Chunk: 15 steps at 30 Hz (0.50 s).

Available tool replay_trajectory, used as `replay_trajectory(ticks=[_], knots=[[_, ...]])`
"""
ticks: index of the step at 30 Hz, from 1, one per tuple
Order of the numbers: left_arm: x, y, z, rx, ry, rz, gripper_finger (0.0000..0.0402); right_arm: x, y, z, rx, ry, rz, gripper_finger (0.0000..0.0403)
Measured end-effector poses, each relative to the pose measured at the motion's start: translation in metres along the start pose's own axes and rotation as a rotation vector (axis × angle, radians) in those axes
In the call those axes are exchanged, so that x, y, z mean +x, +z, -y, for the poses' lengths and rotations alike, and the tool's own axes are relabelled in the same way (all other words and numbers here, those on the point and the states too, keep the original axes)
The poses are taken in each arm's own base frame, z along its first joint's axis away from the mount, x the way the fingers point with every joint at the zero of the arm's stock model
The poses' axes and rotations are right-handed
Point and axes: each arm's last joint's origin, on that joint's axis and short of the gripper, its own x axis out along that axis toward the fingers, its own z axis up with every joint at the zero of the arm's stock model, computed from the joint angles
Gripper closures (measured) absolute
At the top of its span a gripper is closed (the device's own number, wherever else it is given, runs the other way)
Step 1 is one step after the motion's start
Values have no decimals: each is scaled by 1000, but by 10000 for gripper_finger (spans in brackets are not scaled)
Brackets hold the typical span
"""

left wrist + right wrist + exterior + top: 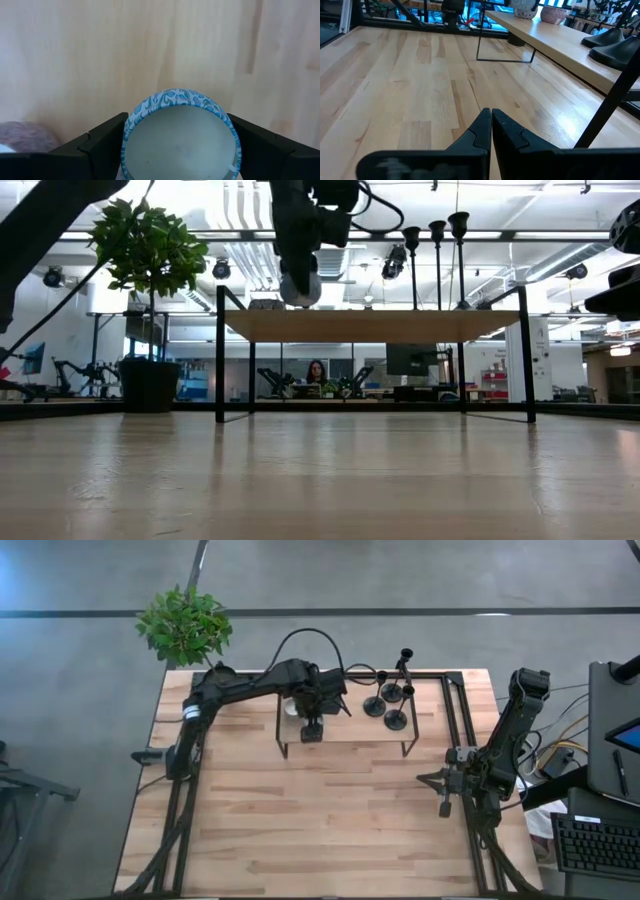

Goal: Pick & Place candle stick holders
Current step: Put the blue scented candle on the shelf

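Note:
Next, my left gripper releases the round candle on the raised wooden shelf [314, 720] [172, 137] next to the greyish-pink round thing. The candle is now held over that shelf.
Three black candle stick holders [390, 705] stand by their disc bases on the right part of a raised wooden shelf [350, 730]; their cups show in the low view [437, 227]. My left gripper [312, 730] is over the shelf's left part, shut on a small round candle [180, 137] with a blue-and-white patterned wall and a whitish top. It also shows in the low view [300, 285]. My right gripper [491, 120] is shut and empty, low over the table near its right edge [445, 802]. My left gripper pinches the round candle's patterned side wall [131, 125] between its two fingers, one on each side. The fingers point down from above. The candle hangs lifted clear of the shelf top [300, 288].
A leafy plant in a dark pot [185, 625] stands at the table's far left corner. Small round things lie on the shelf by my left gripper [292, 705], one greyish-pink [25, 137]. The shelf stands on thin black legs [220, 360]. A keyboard [595, 845] lies beyond the right edge.

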Motion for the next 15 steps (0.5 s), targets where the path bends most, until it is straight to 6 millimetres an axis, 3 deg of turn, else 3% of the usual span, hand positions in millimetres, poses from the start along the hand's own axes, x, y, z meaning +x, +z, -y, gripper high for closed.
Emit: replay_trajectory(ticks=[15], knots=[[3, 0, -5, 39, 38, -6, 92, 0, 0, 0, 0, 0, 0, 394]])
